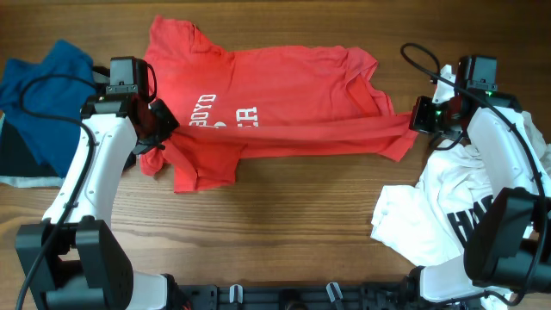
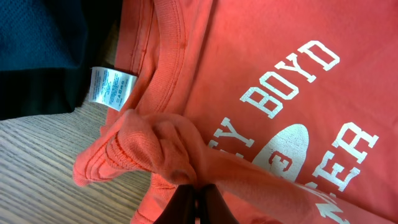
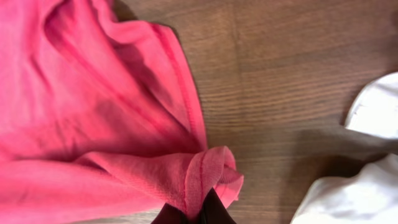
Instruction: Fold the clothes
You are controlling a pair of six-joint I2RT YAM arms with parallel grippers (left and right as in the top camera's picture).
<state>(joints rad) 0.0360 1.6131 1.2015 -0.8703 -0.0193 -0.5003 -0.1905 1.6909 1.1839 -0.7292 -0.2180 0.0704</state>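
The red T-shirt's sleeve pokes out past the taut piece of cloth, so I will lay the piece of cloth down with my left gripper, then take the sleeve's end (image 1: pixel 202 182) and fold it inward.
A red T-shirt (image 1: pixel 275 90) with white lettering lies across the middle of the wooden table, its near edge lifted into a taut band between both arms. My left gripper (image 1: pixel 162 129) is shut on bunched red cloth (image 2: pixel 161 146) near the collar and its white care label (image 2: pixel 111 87). My right gripper (image 1: pixel 416 119) is shut on the hem (image 3: pixel 205 174) at the shirt's right end. A white T-shirt with black lettering (image 1: pixel 448 215) lies crumpled at the right.
A blue garment (image 1: pixel 43 86) is heaped at the far left, with dark and white cloth (image 1: pixel 21 168) under it. A black cable (image 1: pixel 420 58) loops near the right arm. Bare wood (image 1: pixel 284 215) runs along the front.
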